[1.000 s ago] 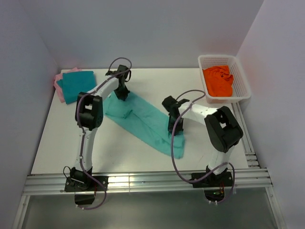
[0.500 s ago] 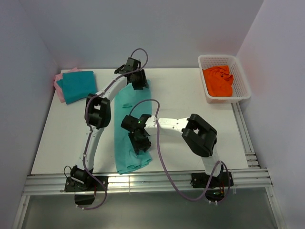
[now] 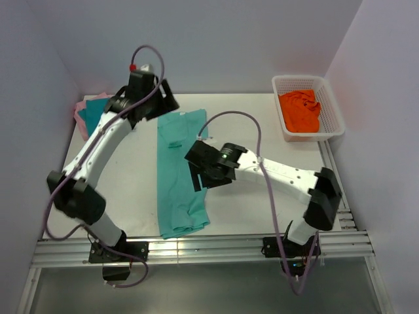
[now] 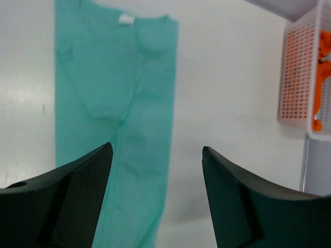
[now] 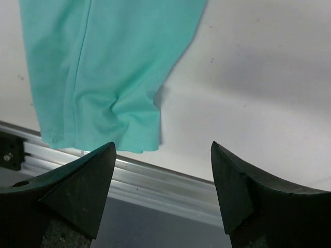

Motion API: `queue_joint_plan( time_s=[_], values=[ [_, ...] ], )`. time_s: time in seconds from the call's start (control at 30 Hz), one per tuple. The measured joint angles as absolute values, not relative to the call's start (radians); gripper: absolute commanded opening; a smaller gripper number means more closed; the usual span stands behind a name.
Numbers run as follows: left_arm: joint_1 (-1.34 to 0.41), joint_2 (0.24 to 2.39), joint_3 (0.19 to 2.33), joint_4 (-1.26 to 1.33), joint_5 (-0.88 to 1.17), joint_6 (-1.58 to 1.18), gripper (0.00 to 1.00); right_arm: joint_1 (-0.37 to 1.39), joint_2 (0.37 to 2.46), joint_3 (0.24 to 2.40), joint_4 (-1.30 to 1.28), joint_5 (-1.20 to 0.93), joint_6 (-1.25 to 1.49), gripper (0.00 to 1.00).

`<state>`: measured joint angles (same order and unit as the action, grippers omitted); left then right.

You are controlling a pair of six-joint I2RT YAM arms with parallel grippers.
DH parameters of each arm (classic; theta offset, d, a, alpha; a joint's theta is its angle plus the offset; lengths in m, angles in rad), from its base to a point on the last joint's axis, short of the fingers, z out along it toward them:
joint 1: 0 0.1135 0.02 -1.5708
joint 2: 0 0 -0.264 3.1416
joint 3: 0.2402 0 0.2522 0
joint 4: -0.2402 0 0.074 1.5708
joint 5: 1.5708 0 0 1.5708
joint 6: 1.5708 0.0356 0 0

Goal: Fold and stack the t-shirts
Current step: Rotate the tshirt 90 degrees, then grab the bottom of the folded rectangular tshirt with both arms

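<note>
The mint-green t-shirt's hem end lies rumpled, edge pinched in, so next I take the near hem corner (image 3: 207,224) with my right gripper and straighten it before folding.
The light mint-green t-shirt (image 3: 175,176) lies flat as a long narrow strip running from the table's back middle to its front edge; it also shows in the left wrist view (image 4: 114,93) and the right wrist view (image 5: 103,62). A darker teal t-shirt (image 3: 91,116) lies folded on a pink one (image 3: 80,106) at the back left, partly hidden by the left arm. My left gripper (image 3: 162,101) (image 4: 156,147) hovers open above the strip's collar end, holding nothing. My right gripper (image 3: 198,175) (image 5: 163,144) hangs open and empty above the strip's right edge, near its front half.
A white basket (image 3: 335,112) (image 4: 297,67) holding an orange cloth (image 3: 300,111) stands at the back right. A metal rail (image 3: 196,248) (image 5: 155,181) runs along the table's front edge, just past the shirt's hem. Walls close in the left, back and right sides.
Both grippers have opened and let go of the mint-green shirt, which went from diagonal to a straight front-to-back strip. Both arms have lifted away, the left toward the back left.
</note>
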<state>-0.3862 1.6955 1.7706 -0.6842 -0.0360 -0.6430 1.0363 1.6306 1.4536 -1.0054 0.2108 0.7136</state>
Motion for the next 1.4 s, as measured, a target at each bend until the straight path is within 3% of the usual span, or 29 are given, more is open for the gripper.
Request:
queue_joint_plan(
  time_s=[0.2, 0.33, 0.43, 0.73, 0.8, 0.83, 1.0, 1.1, 1.4],
  values=[
    [-0.460, 1.360, 1.101, -0.744, -0.078, -0.807, 0.71, 1.036, 1.419, 1.023, -0.817, 0.075, 0.765, 0.76],
    [-0.570, 1.226, 0.785, -0.807, -0.068, -0.941, 0.69, 1.036, 1.379, 0.796, -0.643, -0.056, 0.815, 0.75],
    [-0.631, 1.080, 0.659, -0.843, -0.054, -1.029, 0.67, 1.036, 1.403, 0.759, -0.529, -0.130, 0.830, 0.73],
    [-0.673, 0.855, 0.576, -0.892, -0.055, -1.184, 0.67, 1.045, 1.625, 0.924, -0.327, -0.224, 0.832, 0.64],
    [-0.674, 0.844, 0.576, -0.908, -0.059, -1.195, 0.67, 1.052, 1.655, 0.946, -0.299, -0.232, 0.831, 0.55],
    [-0.674, 0.841, 0.576, -0.915, -0.061, -1.198, 0.67, 1.055, 1.665, 0.948, -0.289, -0.233, 0.833, 0.46],
    [-0.674, 0.823, 0.576, -0.942, -0.070, -1.207, 0.66, 1.061, 1.685, 0.908, -0.271, -0.235, 0.848, 0.28],
    [-0.674, 0.813, 0.576, -0.949, -0.069, -1.213, 0.65, 1.062, 1.660, 0.852, -0.264, -0.231, 0.856, 0.00],
    [-0.675, 0.838, 0.547, -0.936, -0.065, -1.212, 0.65, 1.063, 1.480, 0.727, -0.339, -0.164, 0.880, 0.00]
  ],
)
